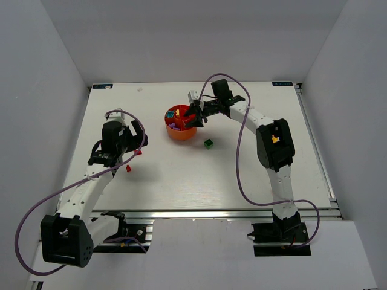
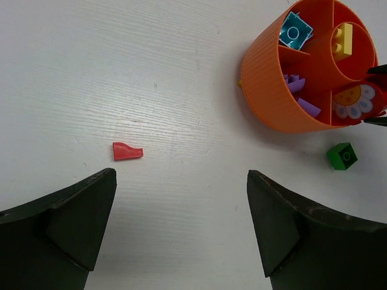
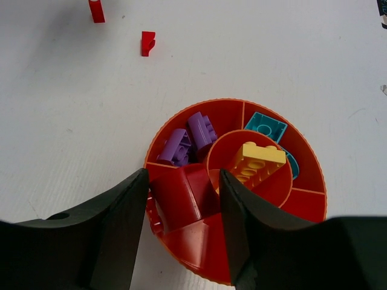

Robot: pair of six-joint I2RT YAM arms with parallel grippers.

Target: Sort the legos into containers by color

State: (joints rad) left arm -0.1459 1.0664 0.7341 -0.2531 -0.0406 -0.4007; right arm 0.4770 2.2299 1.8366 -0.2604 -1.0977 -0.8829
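The red lego sits slanted, studs against the bowl's rim, so my right gripper needs to open, take the lego's top (image 3: 179,190) and lift it clear.
The round red-orange bowl (image 1: 180,134) stands mid-table, with wedge compartments around a central cup. In the right wrist view, the bowl (image 3: 305,208) holds purple legos (image 3: 190,139), a cyan lego (image 3: 266,128) and a yellow lego (image 3: 257,162) in the cup. My right gripper (image 3: 182,181) has a red lego (image 3: 181,196) between its fingers, in a wedge compartment beside the purple ones. My left gripper (image 2: 181,175) is open and empty above the table, left of the bowl (image 2: 266,78). A small red lego (image 2: 127,151) lies just beyond its left finger. A green lego (image 2: 342,156) lies by the bowl.
A second small red lego (image 1: 128,168) lies near the left arm, and both small red legos show at the top of the right wrist view (image 3: 97,11). The green lego (image 1: 208,144) sits just right of the bowl's near side. White walls enclose the table.
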